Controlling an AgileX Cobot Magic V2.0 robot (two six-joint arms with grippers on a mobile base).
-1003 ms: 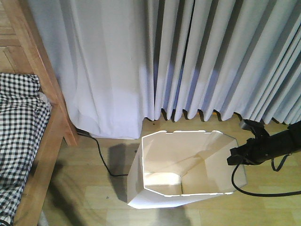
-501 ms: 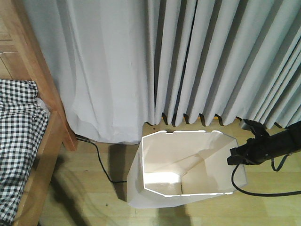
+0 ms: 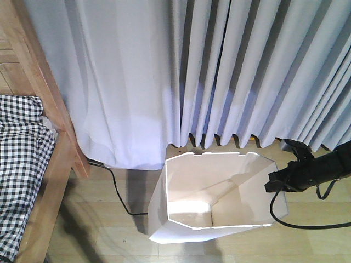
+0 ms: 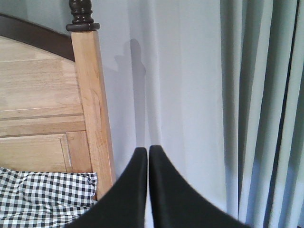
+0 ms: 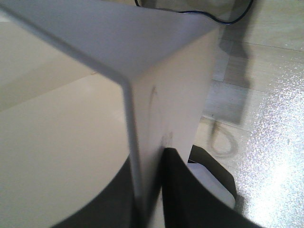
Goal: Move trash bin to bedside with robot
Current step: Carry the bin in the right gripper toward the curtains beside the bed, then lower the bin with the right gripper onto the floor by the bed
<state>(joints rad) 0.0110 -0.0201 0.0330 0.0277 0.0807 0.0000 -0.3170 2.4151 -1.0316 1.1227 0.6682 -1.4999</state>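
Next, my right gripper sets the white trash bin down on the wooden floor [image 3: 208,223] beside the black cable near the bed.
The white trash bin [image 3: 214,200] with its notched rim is held up above the wooden floor in front of the curtain, cream inside. My right gripper [image 3: 272,181] is shut on the bin's right rim; in the right wrist view the thin bin wall [image 5: 142,142] runs between its black fingers [image 5: 190,194]. The bed [image 3: 41,142], a light-brown wooden frame with black-and-white checked bedding [image 3: 19,159], is at the left. My left gripper [image 4: 148,152] is shut and empty, held up facing the bedpost [image 4: 92,104] and curtain. It does not show in the front view.
Grey-white curtains [image 3: 219,71] hang down to the floor behind the bin. A black cable [image 3: 118,189] runs on the floor between the bed frame and the bin. Another black cable [image 3: 307,223] trails from my right arm over the floor.
The view has shifted: the bed and curtain have slid left and down a little in the front view, while the bin and right gripper keep the same place in frame.
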